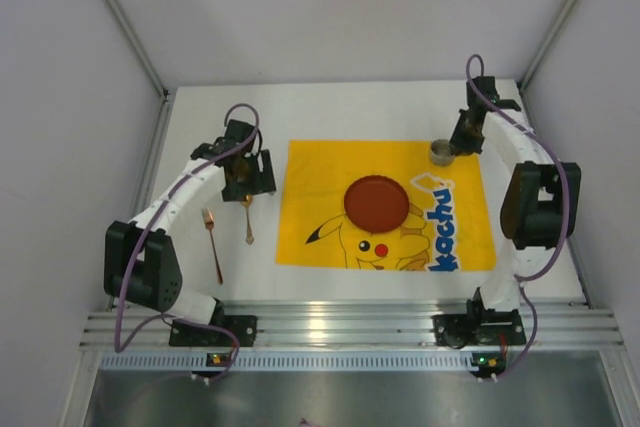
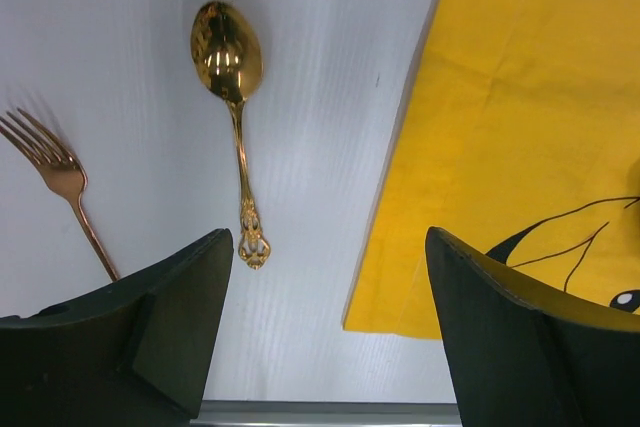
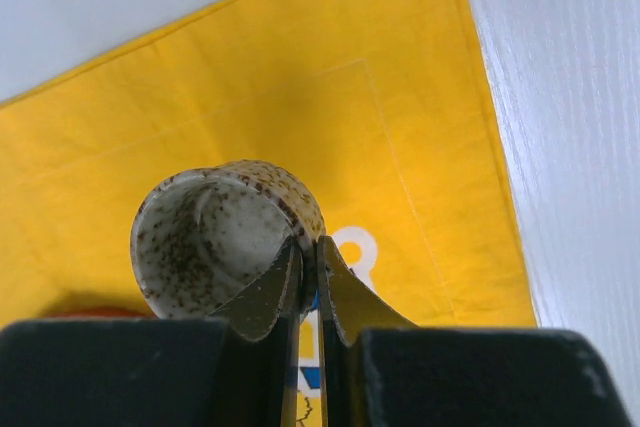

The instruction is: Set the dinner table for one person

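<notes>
My left gripper needs to grab the handle of the gold spoon (image 1: 248,220) (image 2: 242,155), a little below the spoon's bowl, because the spoon belongs next to the plate.
On the white dinner table (image 1: 330,112) lies a yellow Pikachu mat (image 1: 320,177) with a dark red plate (image 1: 376,202) at its middle. A gold spoon (image 1: 247,219) and a copper fork (image 1: 212,244) lie left of the mat; both show in the left wrist view, the spoon (image 2: 232,87) and the fork (image 2: 58,179). My left gripper (image 2: 330,277) is open and empty above the spoon's handle end. My right gripper (image 3: 308,262) is shut on the rim of a speckled cup (image 3: 215,232), one finger inside it, over the mat's far right corner (image 1: 441,152).
Silver aluminium rails (image 1: 340,327) run along the near table edge by the arm bases. White walls enclose the table on the left, right and back. The mat's left edge (image 2: 400,137) lies close to the spoon.
</notes>
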Motion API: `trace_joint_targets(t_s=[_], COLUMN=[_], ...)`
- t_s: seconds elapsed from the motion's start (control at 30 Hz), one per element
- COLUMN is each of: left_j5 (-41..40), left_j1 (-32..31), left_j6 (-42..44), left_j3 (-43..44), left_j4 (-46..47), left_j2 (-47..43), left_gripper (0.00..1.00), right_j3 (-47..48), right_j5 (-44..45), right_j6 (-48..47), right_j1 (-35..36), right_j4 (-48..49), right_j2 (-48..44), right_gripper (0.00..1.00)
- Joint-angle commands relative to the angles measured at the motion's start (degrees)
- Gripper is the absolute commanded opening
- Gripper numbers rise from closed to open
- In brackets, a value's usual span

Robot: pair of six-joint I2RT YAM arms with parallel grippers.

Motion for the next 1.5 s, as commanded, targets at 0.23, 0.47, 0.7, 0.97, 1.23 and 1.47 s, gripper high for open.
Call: trace_joint_targets(t_s=[0.23, 0.47, 0.7, 0.97, 1.23, 1.47], left_j5=[1.6, 1.1, 0.2, 0.6, -3.2, -3.9], left_j1=[1.5, 3.2, 3.8, 3.9, 4.6, 5.3], left_j6=[-2.9, -2.9, -5.6, -3.9, 0.0, 2.3], left_j3=[-7.4, -8.7, -11.9, -12.7, -8.2, -7.2], left_j4=[1.8, 1.1, 1.1, 6.7, 9.4, 11.1], left_j2=[-6.1, -6.6, -4.1, 4.1, 12.8, 18.2], left_gripper=[0.83, 0.82, 0.77, 0.65, 0.56, 0.41], right_j3=[3.6, 2.0, 2.2, -0.5, -11.1, -13.9], right_j5=[12.3, 12.8, 10.5, 5.6, 4.1, 4.4], right_j6=[-0.4, 0.4, 2.7, 3.8, 3.3, 1.2], right_j1=[-0.5, -0.5, -0.5, 2.8, 4.5, 4.3], right_j4=[0.6, 0.8, -2.4, -4.7, -3.6, -3.6], right_j2=[8.1, 7.9, -0.3, -12.1, -22.9, -25.5], right_gripper=[0.00, 0.31, 0.84, 0.85, 0.82, 0.81])
